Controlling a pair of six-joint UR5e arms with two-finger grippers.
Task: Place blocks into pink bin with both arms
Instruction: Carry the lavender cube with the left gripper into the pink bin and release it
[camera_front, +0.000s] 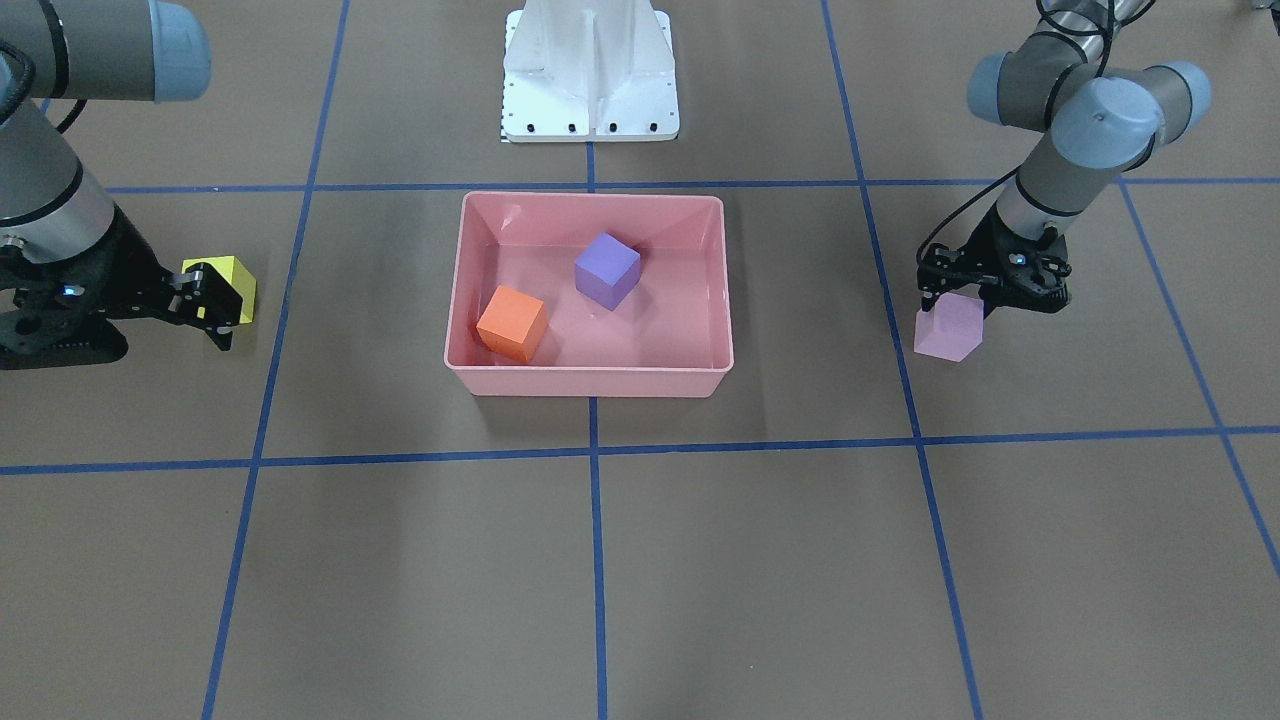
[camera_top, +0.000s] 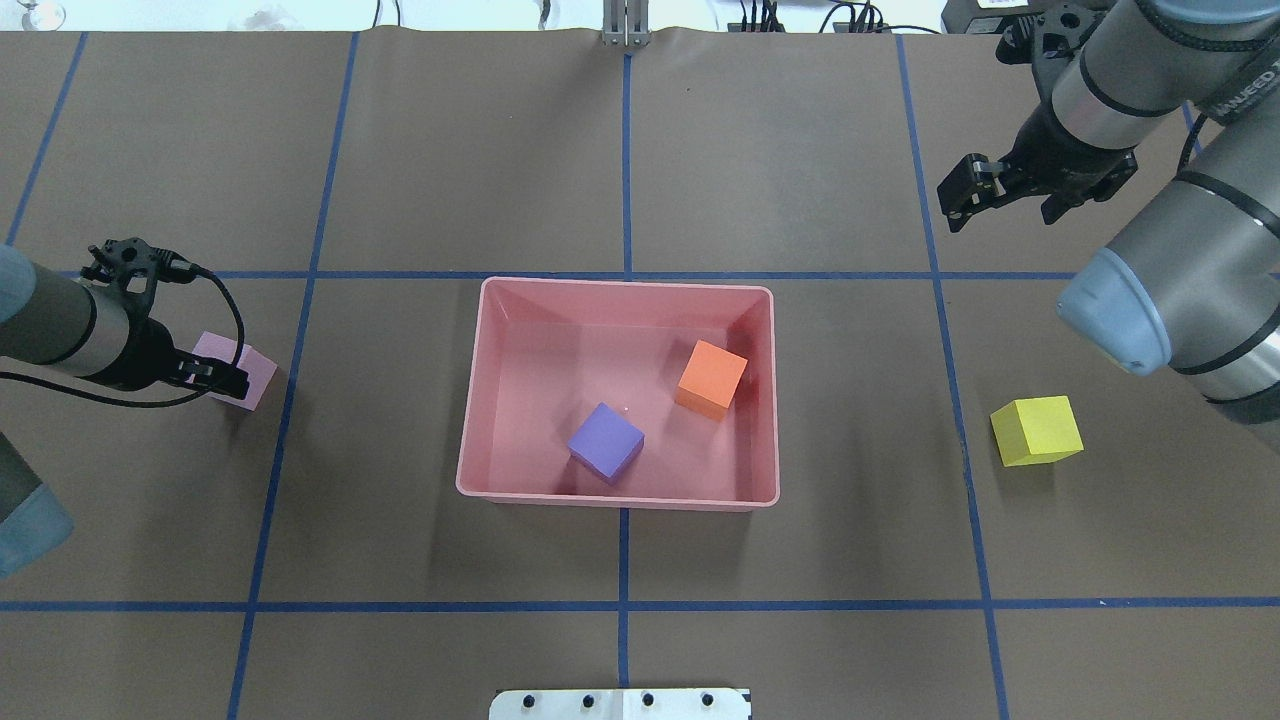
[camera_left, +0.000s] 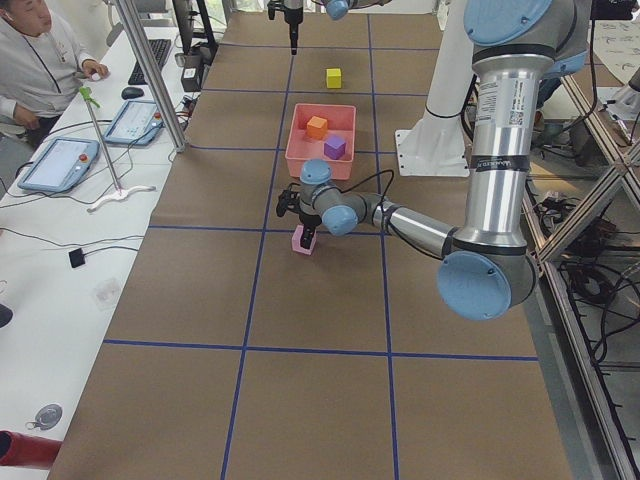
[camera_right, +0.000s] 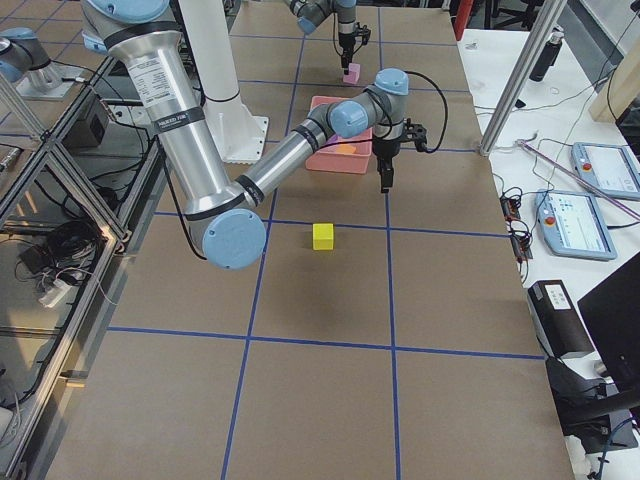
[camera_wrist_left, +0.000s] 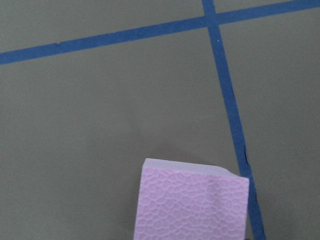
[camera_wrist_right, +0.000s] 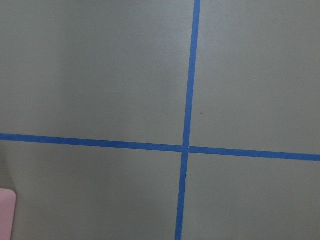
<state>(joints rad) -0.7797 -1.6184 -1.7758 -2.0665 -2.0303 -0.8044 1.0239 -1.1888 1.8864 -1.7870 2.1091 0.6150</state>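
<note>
Next, my right gripper grips the sides (camera_front: 247, 296) of the yellow block, since that block is still lying by itself outside the pink bin.
The pink bin (camera_top: 620, 494) sits mid-table and holds the orange block (camera_top: 711, 378) and the purple block (camera_top: 605, 442). On the paper to its left rests the lilac block (camera_top: 252, 368). My left gripper (camera_top: 222, 378) hangs straight over it, open, fingers low at its top; whether they touch it I cannot tell. The left wrist view has that lilac block (camera_wrist_left: 192, 202) at its bottom edge. The yellow block (camera_top: 1037, 430) lies alone right of the bin. My right gripper (camera_top: 985, 200) is open and empty, well beyond it toward the far side.
The white pedestal base (camera_front: 590, 70) stands behind the bin. Blue tape lines (camera_wrist_right: 187, 148) cross the brown paper. A person (camera_left: 40, 60) sits at a side table with tablets along the table's long side, beside metal posts (camera_left: 150, 70).
</note>
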